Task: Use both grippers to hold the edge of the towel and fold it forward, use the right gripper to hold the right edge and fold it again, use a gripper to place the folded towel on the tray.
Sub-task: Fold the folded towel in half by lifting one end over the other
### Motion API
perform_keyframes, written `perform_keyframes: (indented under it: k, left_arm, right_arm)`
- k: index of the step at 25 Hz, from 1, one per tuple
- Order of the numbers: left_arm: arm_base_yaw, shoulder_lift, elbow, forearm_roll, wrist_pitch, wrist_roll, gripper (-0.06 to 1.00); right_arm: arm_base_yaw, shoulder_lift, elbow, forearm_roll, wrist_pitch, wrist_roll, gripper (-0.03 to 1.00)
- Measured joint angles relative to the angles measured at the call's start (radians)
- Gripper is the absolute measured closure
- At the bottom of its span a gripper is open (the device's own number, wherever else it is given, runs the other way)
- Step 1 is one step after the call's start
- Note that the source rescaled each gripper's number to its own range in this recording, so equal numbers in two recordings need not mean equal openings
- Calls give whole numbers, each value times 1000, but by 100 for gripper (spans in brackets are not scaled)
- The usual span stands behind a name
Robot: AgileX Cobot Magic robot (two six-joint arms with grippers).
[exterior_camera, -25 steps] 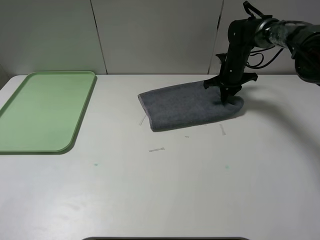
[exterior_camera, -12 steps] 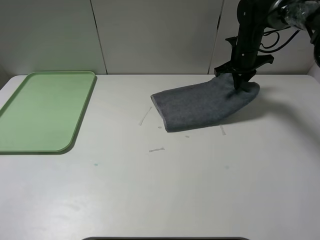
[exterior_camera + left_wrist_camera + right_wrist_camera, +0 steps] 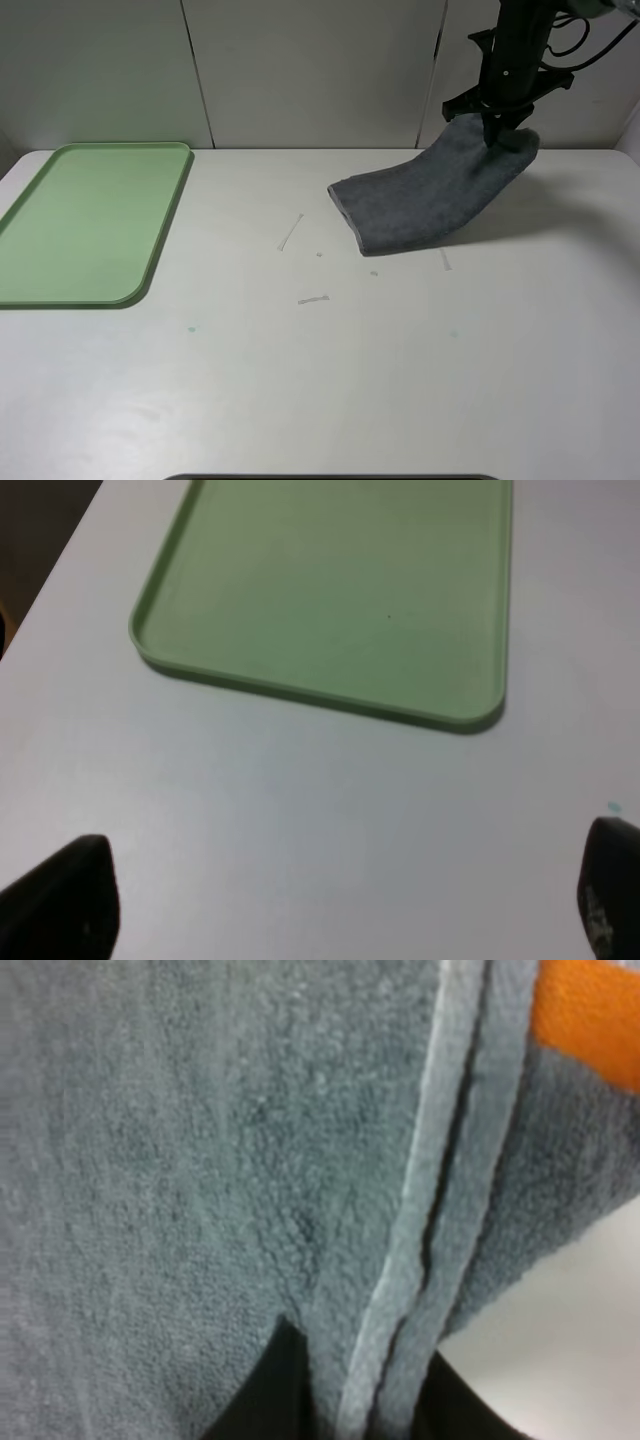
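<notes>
Next, I release the grey towel's raised edge from my right gripper on top of the towel's flat end (image 3: 390, 184) closest to the green tray.
The grey towel (image 3: 430, 196), folded once, hangs from my right gripper (image 3: 503, 128), which is shut on its right edge and holds that end up above the white table; the towel's left end still rests on the table. The right wrist view is filled with the towel's grey pile and hemmed edge (image 3: 440, 1210), pinched between the dark fingertips (image 3: 270, 1390). The green tray (image 3: 90, 220) lies at the far left of the table and shows in the left wrist view (image 3: 340, 590). My left gripper (image 3: 340, 900) is open and empty above the table near the tray.
Small scraps and marks (image 3: 313, 299) lie on the white table (image 3: 330, 380) left of the towel. A panelled wall (image 3: 300, 70) stands behind the table. The right arm (image 3: 515, 50) reaches down from the upper right.
My right gripper has risen and moved right and back with the towel's right edge. The towel's left end has slid right across the table.
</notes>
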State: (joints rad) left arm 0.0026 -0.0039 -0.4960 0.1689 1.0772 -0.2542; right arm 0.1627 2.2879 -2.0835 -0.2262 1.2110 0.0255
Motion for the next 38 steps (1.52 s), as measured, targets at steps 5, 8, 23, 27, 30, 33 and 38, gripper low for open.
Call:
perform_keyframes:
  k: [5, 8, 23, 27, 30, 33, 38]
  left_arm:
    - [0, 0, 0, 0, 0, 0, 3]
    - [0, 0, 0, 0, 0, 0, 3]
    - [0, 0, 0, 0, 1, 0, 3]
    - [0, 0, 0, 0, 1, 0, 3]
    - [0, 0, 0, 0, 1, 0, 3]
    - [0, 0, 0, 0, 1, 0, 3]
    - [0, 0, 0, 0, 1, 0, 3]
  right_arm:
    - [0, -44, 0, 0, 1, 2, 82]
    - [0, -63, 0, 0, 4, 17, 82]
    - [164, -71, 0, -68, 7, 51, 82]
    - [196, -49, 14, -79, 6, 58, 82]
    - [219, -2, 46, -81, 6, 77, 82]
    - [221, 29, 48, -82, 5, 97, 82]
    - [221, 54, 48, -86, 5, 127, 82]
